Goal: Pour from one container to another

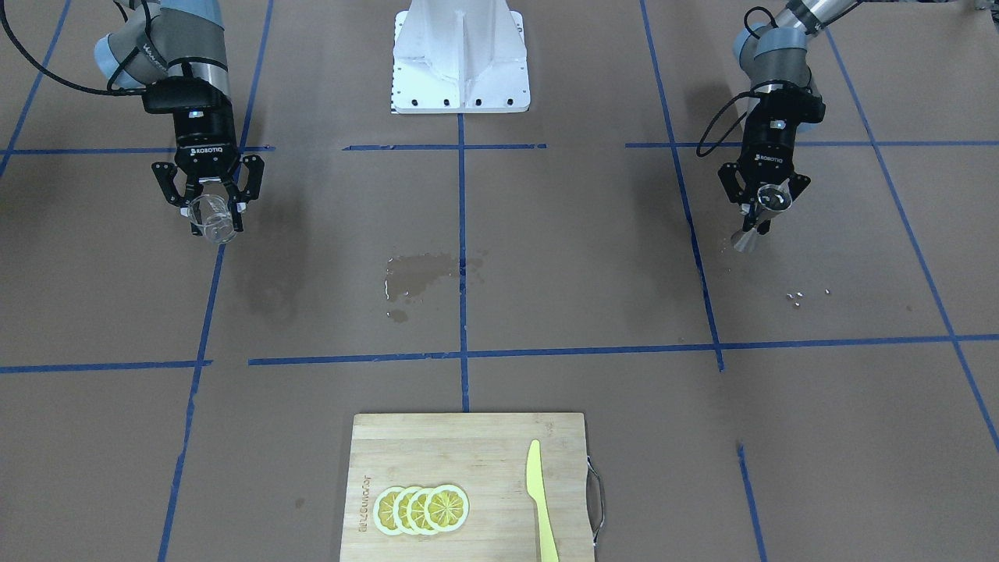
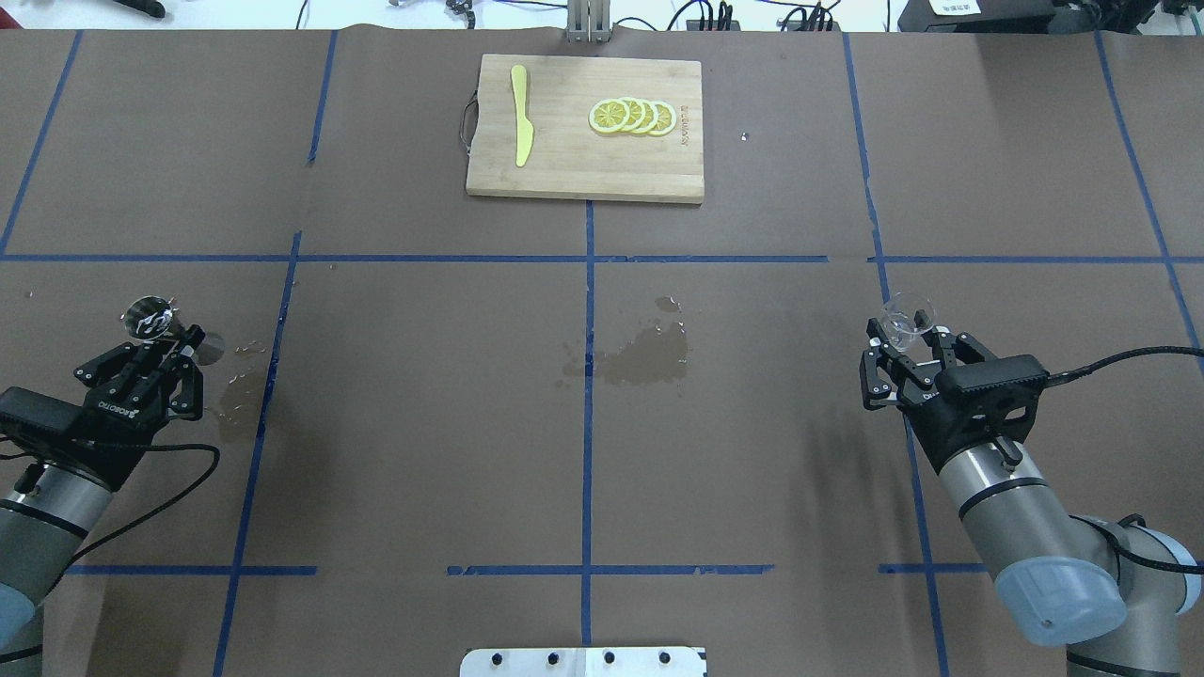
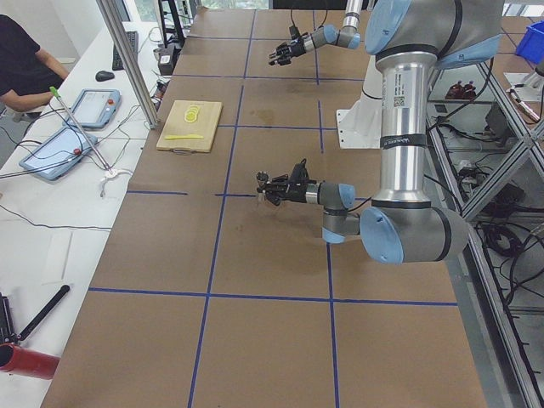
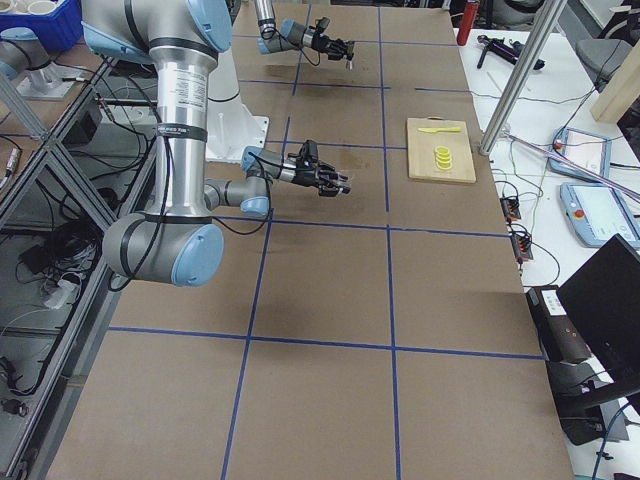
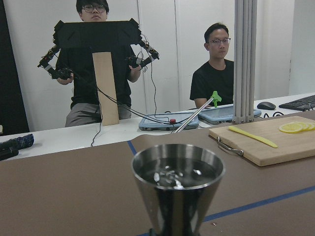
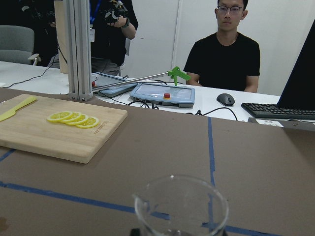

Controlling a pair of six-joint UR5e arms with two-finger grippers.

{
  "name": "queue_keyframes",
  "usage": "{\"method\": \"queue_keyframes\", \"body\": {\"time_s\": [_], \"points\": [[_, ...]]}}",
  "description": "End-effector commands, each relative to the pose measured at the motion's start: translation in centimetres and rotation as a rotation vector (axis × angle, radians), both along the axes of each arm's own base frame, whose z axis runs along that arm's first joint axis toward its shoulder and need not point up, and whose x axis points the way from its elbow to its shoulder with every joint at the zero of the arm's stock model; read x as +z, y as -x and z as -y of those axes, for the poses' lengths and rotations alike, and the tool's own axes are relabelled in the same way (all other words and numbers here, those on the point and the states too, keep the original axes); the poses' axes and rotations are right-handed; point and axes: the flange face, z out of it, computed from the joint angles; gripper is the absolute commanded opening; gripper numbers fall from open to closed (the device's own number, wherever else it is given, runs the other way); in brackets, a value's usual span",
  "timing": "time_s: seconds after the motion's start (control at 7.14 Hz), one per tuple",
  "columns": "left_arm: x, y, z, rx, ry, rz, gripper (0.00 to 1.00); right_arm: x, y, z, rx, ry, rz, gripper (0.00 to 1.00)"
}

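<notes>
Next, I release the steel jigger, now held upright far from the cup, from my left gripper on the table [image 1: 713, 244] beside the blue line near the droplets.
My right gripper [image 2: 905, 340] is shut on the small clear glass cup [image 2: 908, 322], held above the table at its right side; the same cup [image 1: 212, 219] shows at the left of the front-facing view. In the right wrist view the cup [image 6: 181, 206] stands upright and looks empty. My left gripper [image 2: 179, 348] is shut on the waist of the steel jigger [image 2: 150, 318], far off at the left side. In the left wrist view the jigger [image 5: 177, 187] is upright with clear liquid in its upper cone. The two arms are wide apart.
A wooden cutting board [image 2: 564, 169] with lemon slices [image 2: 632, 116] and a yellow knife [image 2: 520, 127] lies at the far middle edge. A wet patch [image 2: 640, 355] darkens the table's middle. Small droplets [image 2: 246, 350] lie near the left gripper. People sit beyond the far edge.
</notes>
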Motion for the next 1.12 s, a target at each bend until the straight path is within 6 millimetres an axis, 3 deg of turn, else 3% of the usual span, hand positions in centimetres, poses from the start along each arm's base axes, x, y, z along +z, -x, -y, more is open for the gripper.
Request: {"method": "queue_keyframes", "body": {"time_s": [0.0,0.42,0.98], "points": [[1.1,-1.5,-0.7,0.047,0.029,-0.019,0.0,-0.4,0.2,0.0,0.001,-0.002,0.008,0.0],[0.9,-3.6,-1.5,0.09,0.068,-0.037,0.0,-0.6,0.3,0.1,0.001,-0.003,0.014,0.0],[0.8,-3.8,-1.6,0.094,0.091,-0.095,0.0,-1.2,0.1,0.0,0.001,-0.006,0.027,0.0]]}}
